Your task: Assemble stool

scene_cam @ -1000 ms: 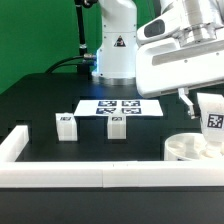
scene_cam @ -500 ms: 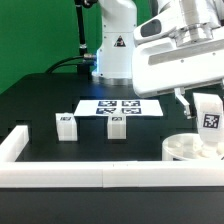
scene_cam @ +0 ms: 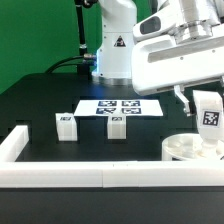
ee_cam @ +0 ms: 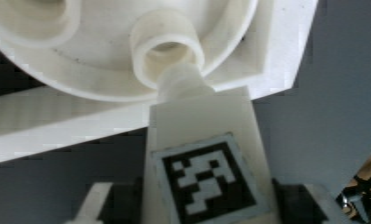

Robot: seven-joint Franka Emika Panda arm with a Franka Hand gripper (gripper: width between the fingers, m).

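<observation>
My gripper is going to let go of the white tagged leg, which will be standing in the round white seat's socket (scene_cam: pixel 201 150) (ee_cam: pixel 169 54) just below its tip.
The round white seat (scene_cam: pixel 192 149) lies by the front rail at the exterior view's right. My gripper (scene_cam: pixel 205 98) hangs just above it, shut on a white tagged leg (scene_cam: pixel 210 116) held upright over the seat. In the wrist view that leg (ee_cam: pixel 203 150) fills the middle between my fingers (ee_cam: pixel 104 202), and its tip meets a round socket (ee_cam: pixel 168 55) on the seat (ee_cam: pixel 75 60). Two more legs lie on the table, one (scene_cam: pixel 66 124) at the exterior view's left and one (scene_cam: pixel 117 127) near the middle.
The marker board (scene_cam: pixel 120 107) lies flat behind the two lying legs. A white border rail (scene_cam: pixel 90 177) runs along the front and turns back at the exterior view's left (scene_cam: pixel 14 145). The arm's base (scene_cam: pixel 113 45) stands behind the board.
The gripper with the leg has shifted slightly sideways over the last second; since half a second ago almost nothing has moved.
</observation>
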